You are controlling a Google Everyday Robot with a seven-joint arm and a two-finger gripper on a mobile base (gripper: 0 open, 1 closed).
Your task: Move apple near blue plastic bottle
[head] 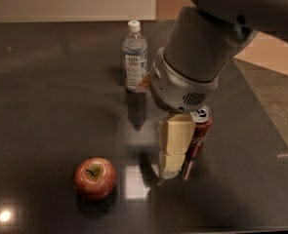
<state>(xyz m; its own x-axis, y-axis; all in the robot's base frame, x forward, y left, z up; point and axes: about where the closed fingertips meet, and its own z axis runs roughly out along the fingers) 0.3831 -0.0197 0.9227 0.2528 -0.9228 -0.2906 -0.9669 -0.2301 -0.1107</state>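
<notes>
I should grip the red apple's side (pixel 106 176) facing the Coca-Cola can, to bring it near the blue plastic bottle.
The red apple (pixel 95 177) with a yellowish patch round its stem sits on the dark table (pixel 46 106) at the front left. The blue plastic bottle (pixel 134 56), clear with a white cap and a white-and-blue label, stands upright at the back centre. My gripper (pixel 171 167) hangs from the big grey arm, its cream fingers pointing down just above the table, to the right of the apple and apart from it. It holds nothing that I can see.
A red Coca-Cola can (pixel 200 131) stands upright right behind the gripper, partly hidden by it. The table's right edge (pixel 268 130) runs diagonally, with floor beyond. A bright light reflection (pixel 135 182) lies between apple and gripper.
</notes>
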